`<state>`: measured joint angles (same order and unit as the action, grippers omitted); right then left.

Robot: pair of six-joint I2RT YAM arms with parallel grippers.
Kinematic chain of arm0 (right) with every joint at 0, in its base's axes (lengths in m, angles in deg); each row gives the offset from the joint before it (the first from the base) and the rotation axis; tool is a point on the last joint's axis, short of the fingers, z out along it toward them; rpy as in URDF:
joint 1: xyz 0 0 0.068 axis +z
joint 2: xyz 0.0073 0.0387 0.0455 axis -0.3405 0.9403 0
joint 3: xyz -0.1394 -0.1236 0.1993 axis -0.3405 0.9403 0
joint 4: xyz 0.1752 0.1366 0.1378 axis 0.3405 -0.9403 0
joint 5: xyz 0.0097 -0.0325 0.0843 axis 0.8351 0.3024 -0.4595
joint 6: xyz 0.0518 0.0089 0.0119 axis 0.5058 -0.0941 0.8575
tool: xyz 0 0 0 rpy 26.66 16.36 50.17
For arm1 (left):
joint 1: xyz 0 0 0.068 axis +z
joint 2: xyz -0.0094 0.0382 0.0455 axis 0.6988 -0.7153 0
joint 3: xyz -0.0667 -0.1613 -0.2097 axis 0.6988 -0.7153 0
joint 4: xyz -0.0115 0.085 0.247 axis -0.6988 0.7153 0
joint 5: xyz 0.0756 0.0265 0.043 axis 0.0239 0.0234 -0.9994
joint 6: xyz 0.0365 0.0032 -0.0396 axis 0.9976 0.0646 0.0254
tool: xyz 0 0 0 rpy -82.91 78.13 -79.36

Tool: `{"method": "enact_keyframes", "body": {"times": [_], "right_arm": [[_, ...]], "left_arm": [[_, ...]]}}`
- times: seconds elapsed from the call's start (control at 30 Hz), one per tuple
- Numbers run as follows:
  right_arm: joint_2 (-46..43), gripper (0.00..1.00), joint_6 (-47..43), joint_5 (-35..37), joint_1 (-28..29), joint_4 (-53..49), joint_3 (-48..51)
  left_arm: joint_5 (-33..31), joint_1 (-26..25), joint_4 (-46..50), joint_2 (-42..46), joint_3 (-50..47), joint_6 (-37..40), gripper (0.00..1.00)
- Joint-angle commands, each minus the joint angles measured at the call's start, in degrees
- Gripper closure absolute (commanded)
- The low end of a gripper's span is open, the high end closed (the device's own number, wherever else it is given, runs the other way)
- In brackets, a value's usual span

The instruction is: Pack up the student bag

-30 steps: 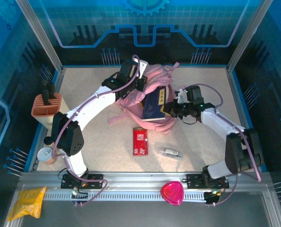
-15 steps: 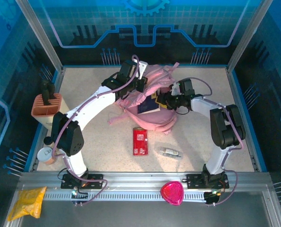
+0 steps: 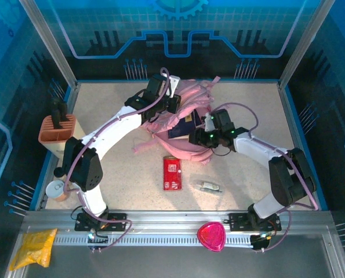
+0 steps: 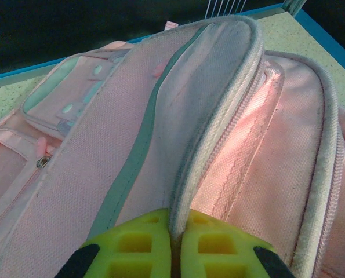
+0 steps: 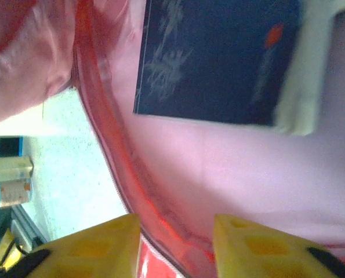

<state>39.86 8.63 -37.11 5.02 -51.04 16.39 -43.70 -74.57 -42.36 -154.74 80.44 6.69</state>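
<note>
My left gripper is holding the bag's upper zipper rim. It will let go above the dark blue book, before it gets as far as the bag's lower rim (image 3: pixel 188 146).
The pink student bag (image 3: pixel 191 152) lies open at the back middle of the table. My left gripper (image 3: pixel 173 104) is shut on the bag's upper zipper rim (image 4: pixel 186 174), which runs between its yellow fingertips (image 4: pixel 143 240). A dark blue book (image 3: pixel 182 128) lies inside the bag, flat against the pink lining (image 5: pixel 236 168) in the right wrist view (image 5: pixel 218 58). My right gripper (image 3: pixel 194 138) is open at the bag's lower rim. Its jaws stand apart with the red-lit zipper edge (image 5: pixel 160 231) between them, not pinched.
A red box (image 3: pixel 172 172) and a small clear-wrapped item (image 3: pixel 209 186) lie on the table in front of the bag. An orange holder (image 3: pixel 57 130) and a cup (image 3: pixel 56 188) stand at the left edge. A pink heart-shaped thing (image 3: pixel 211 236) and a yellow pouch (image 3: pixel 32 248) sit near the front rail.
My right gripper let go of the dark blue book, which now sits deeper in the bag, and moved down-left to the bag's lower rim. The left gripper has kept its grip.
</note>
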Motion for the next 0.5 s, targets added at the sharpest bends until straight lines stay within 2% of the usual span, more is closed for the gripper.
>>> {"method": "enact_keyframes", "body": {"times": [0.0,0.07,0.27,0.33,0.47], "right_arm": [[1.72,0.72,3.37,3.88,2.03,10.67,3.96],[4.05,0.80,5.57,5.37,2.26,14.93,3.49],[10.93,0.88,7.59,10.80,0.91,22.76,-0.53],[12.11,0.89,7.75,12.15,-0.04,26.75,-1.02],[14.33,0.89,7.74,12.56,-2.36,27.17,-3.98]], "left_arm": [[2.27,0.19,-5.62,3.28,0.62,-3.41,1.00],[2.08,0.19,-5.35,3.23,0.85,-4.55,1.00],[2.32,0.21,-4.18,3.61,1.22,-6.02,1.00],[2.43,0.19,-4.08,3.99,0.90,-6.30,1.00],[2.66,0.29,-4.52,4.21,0.31,-7.01,1.00]]}}
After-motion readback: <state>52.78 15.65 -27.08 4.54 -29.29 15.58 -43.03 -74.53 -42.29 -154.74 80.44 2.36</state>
